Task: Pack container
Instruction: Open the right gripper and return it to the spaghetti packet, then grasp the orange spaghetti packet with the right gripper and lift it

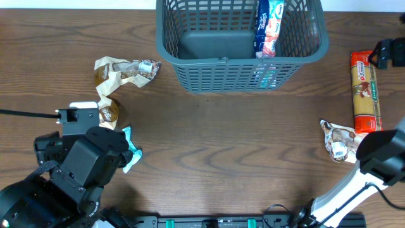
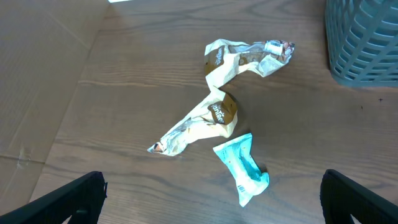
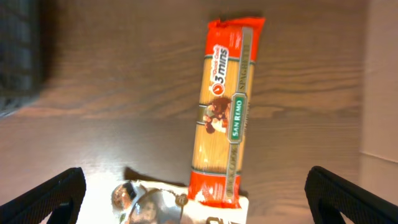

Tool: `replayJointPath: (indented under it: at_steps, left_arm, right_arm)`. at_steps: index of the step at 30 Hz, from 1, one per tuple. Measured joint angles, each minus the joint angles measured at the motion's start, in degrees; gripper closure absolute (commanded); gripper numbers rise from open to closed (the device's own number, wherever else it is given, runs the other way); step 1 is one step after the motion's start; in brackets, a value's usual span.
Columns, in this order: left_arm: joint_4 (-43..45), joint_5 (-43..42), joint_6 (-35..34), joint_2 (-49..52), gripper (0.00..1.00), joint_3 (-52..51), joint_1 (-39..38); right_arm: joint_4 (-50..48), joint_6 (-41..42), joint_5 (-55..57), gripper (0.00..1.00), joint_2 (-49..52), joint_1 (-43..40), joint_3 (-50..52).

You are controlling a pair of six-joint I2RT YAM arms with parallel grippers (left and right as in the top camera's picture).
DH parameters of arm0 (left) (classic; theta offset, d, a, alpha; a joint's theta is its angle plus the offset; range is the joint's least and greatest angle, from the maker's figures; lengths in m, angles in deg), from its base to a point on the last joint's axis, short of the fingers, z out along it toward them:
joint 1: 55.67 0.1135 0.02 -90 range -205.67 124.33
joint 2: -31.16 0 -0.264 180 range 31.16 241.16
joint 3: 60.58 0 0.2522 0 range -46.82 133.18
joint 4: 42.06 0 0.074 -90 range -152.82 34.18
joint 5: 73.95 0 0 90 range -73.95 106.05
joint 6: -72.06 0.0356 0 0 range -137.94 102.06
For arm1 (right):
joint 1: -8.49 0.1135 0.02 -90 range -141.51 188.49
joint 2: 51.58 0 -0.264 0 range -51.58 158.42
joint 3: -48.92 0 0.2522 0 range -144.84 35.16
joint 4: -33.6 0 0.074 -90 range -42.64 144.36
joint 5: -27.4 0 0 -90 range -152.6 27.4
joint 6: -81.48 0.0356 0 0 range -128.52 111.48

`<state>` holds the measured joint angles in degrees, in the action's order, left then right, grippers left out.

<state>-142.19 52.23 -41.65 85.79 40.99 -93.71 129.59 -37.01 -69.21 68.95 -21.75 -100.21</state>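
Note:
I should move my right gripper to the orange spaghetti pack next and close it across the pack's middle point(image 1: 366, 97) point(image 3: 222, 127), at its green label.
The dark grey slotted container point(image 1: 190, 69) stands at the back centre and holds a blue-and-red snack packet point(image 1: 268, 25). A strip of cream-and-brown packets point(image 1: 117, 76) lies at the left, also in the left wrist view point(image 2: 217, 112), with a teal packet point(image 2: 242, 167) beside it. My left gripper point(image 2: 211, 214) is open and empty, above the table just short of the teal packet. An orange spaghetti pack point(image 3: 225, 112) lies at the right, its lower end on a white-and-brown packet point(image 3: 161, 205). My right gripper point(image 3: 196, 214) is open above that packet.
The container's corner point(image 2: 364, 43) shows at the top right of the left wrist view. A black object point(image 1: 389, 54) sits at the far right edge by the spaghetti pack point(image 1: 366, 88). Bare wood lies between the two packet groups.

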Motion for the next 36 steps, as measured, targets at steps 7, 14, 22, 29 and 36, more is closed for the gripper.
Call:
replayJointPath:
  at_steps: [7,14,22,29,36]
  left_arm:
    - [0.0,0.0,0.0,0.0,0.01,-0.02,0.0]
    - [0.0,0.0,0.0,0.0,0.01,-0.02,0.0]
    - [0.0,0.0,0.0,0.0,0.01,0.0,0.0]
    - [0.0,0.0,0.0,0.0,0.01,0.0,0.0]
    - [0.0,0.0,0.0,0.0,0.01,-0.02,0.0]
  right_arm:
    - [-7.23,5.84,3.74,0.01,3.43,-0.46,6.03]
    - [-10.14,8.0,5.35,0.01,5.22,-1.38,6.19]
    - [-10.4,9.9,5.62,0.01,9.99,-4.5,6.19]
    - [-9.55,8.92,3.34,0.01,13.81,-4.9,6.19]
    - [-9.05,6.91,3.19,0.01,15.98,-4.9,6.23]
